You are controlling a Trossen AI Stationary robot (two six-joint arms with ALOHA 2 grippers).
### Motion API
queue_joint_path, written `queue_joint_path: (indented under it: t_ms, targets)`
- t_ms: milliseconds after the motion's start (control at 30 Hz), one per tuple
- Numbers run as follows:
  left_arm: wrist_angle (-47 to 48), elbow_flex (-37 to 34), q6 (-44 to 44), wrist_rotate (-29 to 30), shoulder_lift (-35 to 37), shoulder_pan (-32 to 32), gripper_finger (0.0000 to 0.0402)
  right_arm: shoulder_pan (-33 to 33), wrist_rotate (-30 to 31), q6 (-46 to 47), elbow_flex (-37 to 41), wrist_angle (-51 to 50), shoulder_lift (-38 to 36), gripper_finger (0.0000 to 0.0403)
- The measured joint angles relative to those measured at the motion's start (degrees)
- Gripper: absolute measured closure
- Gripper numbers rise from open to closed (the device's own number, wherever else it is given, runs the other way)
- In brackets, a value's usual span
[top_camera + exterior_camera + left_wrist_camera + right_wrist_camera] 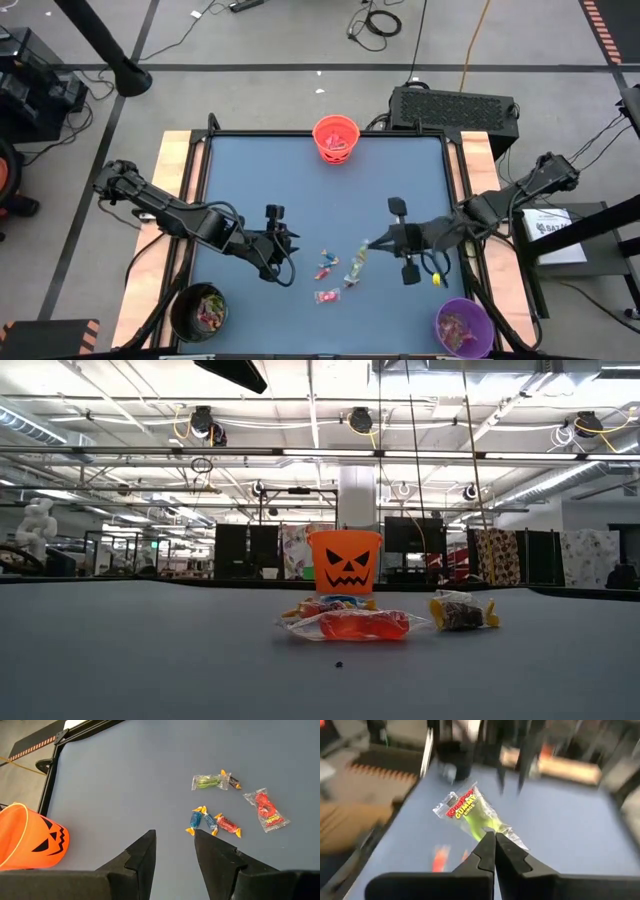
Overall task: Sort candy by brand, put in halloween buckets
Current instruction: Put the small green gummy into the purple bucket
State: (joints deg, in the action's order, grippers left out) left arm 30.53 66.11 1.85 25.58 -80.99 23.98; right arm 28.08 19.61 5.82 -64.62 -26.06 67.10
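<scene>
Next, my right gripper lets go of the green gummy packet, which will set it free on top of the candy inside the purple bucket (456,329).
Several loose candies lie on the blue table near its middle: a blue one (202,820), a red one (227,824), a red gummy packet (266,810) and a brown one (462,615). My right gripper (495,837) is shut on a green gummy packet (470,810), just right of them (368,244). My left gripper (290,247) stands open to their left, with nothing between its fingers (175,845). The orange bucket (318,135) stands at the far edge. The black bucket (178,305) is near left and the purple one (442,322) near right, both with candy inside. My right gripper pinches the green gummy packet by one end of its clear wrapper (492,827) between the two shut fingers. The fingers slant down from the table's right side and lie along the packet. It stretches out ahead of them over the table. Its free end is well clear of the table.
A raised black frame (205,200) rims the table, with wooden boards outside it on both sides. A black box (455,108) sits beyond the far right corner. Bare blue surface (300,190) lies between the candies and the orange bucket.
</scene>
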Motion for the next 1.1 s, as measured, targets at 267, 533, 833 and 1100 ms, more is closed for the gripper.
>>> queue_joint_path:
  t_ms: [267,533,833,1100]
  targets:
    - [0.00,0.00,-0.51,-0.01,0.00,0.14,0.0259,11.56,-5.11,37.27,-3.65,-26.73,-0.48,0.0403]
    - [-0.05,0.00,-3.02,-0.01,0.00,0.14,0.0259,27.74,-9.05,67.85,-4.08,-30.75,1.29,0.0403]
    - [-0.04,0.00,-2.96,-0.02,0.00,0.14,0.0259,37.09,-13.24,89.59,-4.07,-29.65,8.55,0.0403]
    - [-0.03,0.00,-2.76,-0.02,0.00,0.14,0.0259,40.70,-16.13,100.93,-4.07,-29.06,13.41,0.0384]
